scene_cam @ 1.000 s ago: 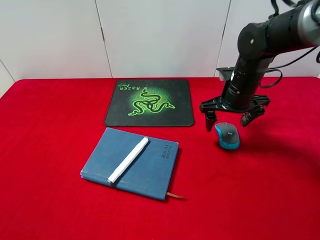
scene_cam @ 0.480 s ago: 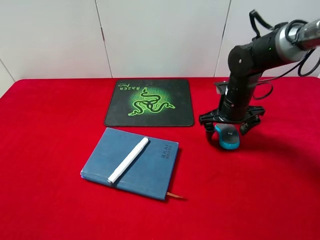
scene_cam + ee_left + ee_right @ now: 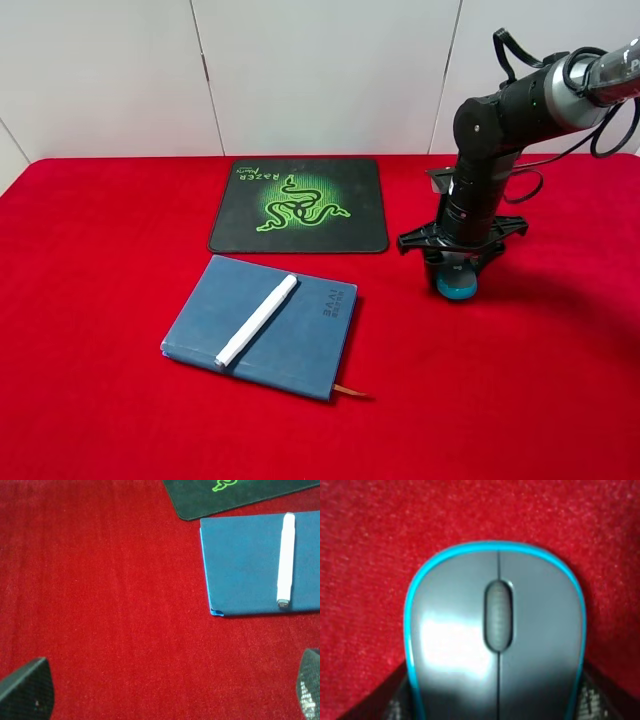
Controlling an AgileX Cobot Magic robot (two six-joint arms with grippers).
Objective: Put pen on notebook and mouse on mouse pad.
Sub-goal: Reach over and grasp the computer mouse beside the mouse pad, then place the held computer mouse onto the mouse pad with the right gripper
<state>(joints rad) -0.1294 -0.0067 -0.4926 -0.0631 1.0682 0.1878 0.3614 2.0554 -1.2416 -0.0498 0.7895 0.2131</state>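
Note:
Next, my right gripper lets go of the grey mouse over the green snake logo on the black mouse pad (image 3: 321, 201).
The grey mouse (image 3: 457, 284) with teal sides rests on the red cloth, to the right of the black mouse pad (image 3: 350, 232). My right gripper (image 3: 457, 268) is down over it, shut on its sides. In the right wrist view the mouse (image 3: 495, 640) fills the frame, with a dark fingertip at each flank of my right gripper (image 3: 495, 702). The white pen (image 3: 257, 319) lies diagonally on the slate-blue notebook (image 3: 295, 345). My left gripper (image 3: 167, 690) hangs open above bare cloth, beside the notebook (image 3: 240, 565) and the pen (image 3: 286, 560).
The table is covered with a red cloth (image 3: 100, 260). A white wall panel stands behind its far edge. A brown ribbon bookmark (image 3: 350, 390) sticks out of the notebook's near corner. A corner of the mouse pad (image 3: 200, 500) shows in the left wrist view.
My right gripper came down from just above the mouse, straddled it, and closed on its sides. The mouse, pen and notebook stay where they were.

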